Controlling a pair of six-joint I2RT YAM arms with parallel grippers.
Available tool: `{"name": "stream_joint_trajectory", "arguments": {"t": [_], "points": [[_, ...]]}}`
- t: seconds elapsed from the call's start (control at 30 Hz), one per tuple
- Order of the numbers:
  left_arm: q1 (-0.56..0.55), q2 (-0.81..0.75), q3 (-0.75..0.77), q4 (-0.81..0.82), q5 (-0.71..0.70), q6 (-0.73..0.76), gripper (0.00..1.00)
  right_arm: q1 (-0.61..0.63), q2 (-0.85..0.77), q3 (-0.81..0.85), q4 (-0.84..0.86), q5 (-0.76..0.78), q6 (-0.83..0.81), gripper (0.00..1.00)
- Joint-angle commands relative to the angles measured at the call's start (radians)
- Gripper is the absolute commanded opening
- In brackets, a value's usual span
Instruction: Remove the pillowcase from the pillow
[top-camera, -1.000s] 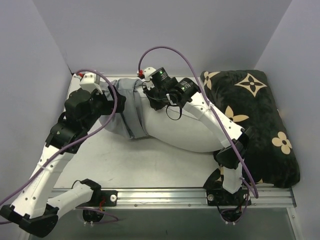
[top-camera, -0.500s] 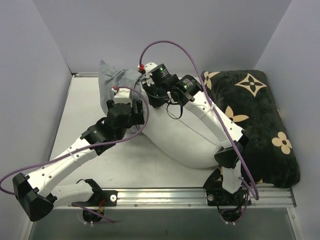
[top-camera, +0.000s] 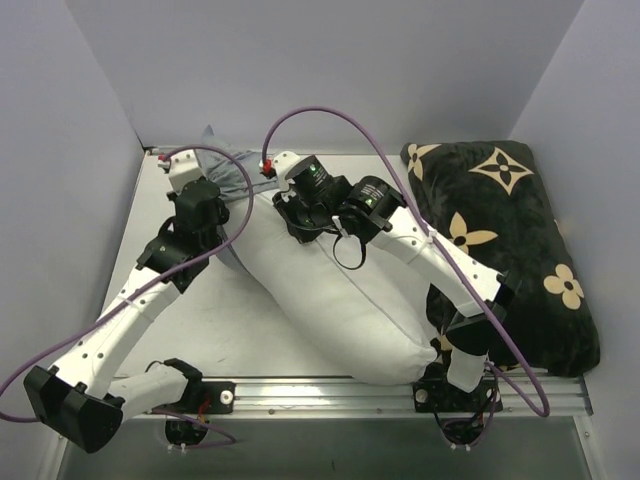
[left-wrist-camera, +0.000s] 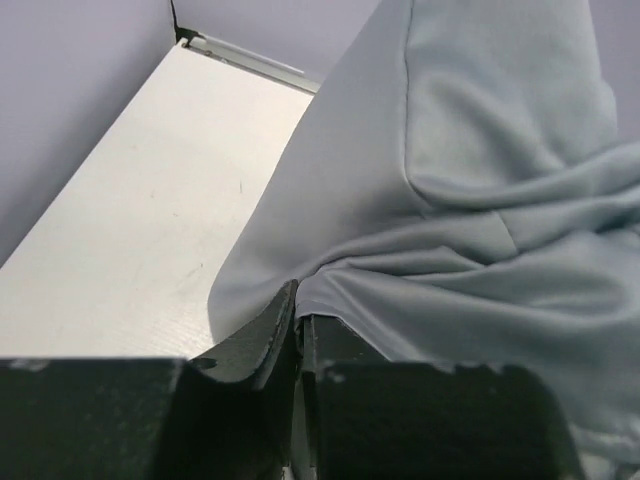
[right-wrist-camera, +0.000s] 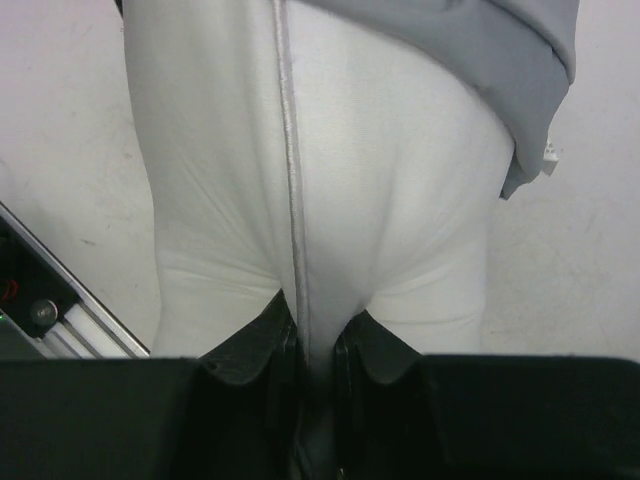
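The pillow's end sits inside the pillowcase hem my left gripper holds, so it should grip the grey fabric (top-camera: 228, 172) farther outward and pull while my right gripper holds.
The white pillow (top-camera: 340, 290) lies slantwise from the back left to the near right. Only its far-left end is inside the grey pillowcase (top-camera: 232, 170). My left gripper (top-camera: 205, 185) is at that end. In the left wrist view it (left-wrist-camera: 297, 310) is shut on the pillowcase (left-wrist-camera: 460, 200) hem, with the fabric draped over its right finger. My right gripper (top-camera: 290, 210) sits on the pillow's upper part. The right wrist view shows it (right-wrist-camera: 315, 320) shut on the pillow (right-wrist-camera: 380, 200) along the seam, with the pillowcase (right-wrist-camera: 480, 40) bunched beyond and a small white tag (right-wrist-camera: 548, 152) at its edge.
A black plush cushion with tan flowers (top-camera: 510, 240) fills the right side of the table, touching the pillow's near end. Grey walls close in the left, back and right. A metal rail (top-camera: 330, 390) runs along the near edge. Bare tabletop (top-camera: 200, 320) shows on the left.
My left gripper moved a little at the pillow's far-left end and shut on the pillowcase. The pillow swung toward the near edge and slightly left, and more white shows.
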Motion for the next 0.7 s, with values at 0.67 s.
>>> {"name": "stream_joint_trajectory", "arguments": {"t": [0.67], "points": [[0.357,0.140,0.185,0.287,0.309,-0.007,0.26,0.058,-0.294,-0.335,0.218,-0.136,-0.019,0.00]]}}
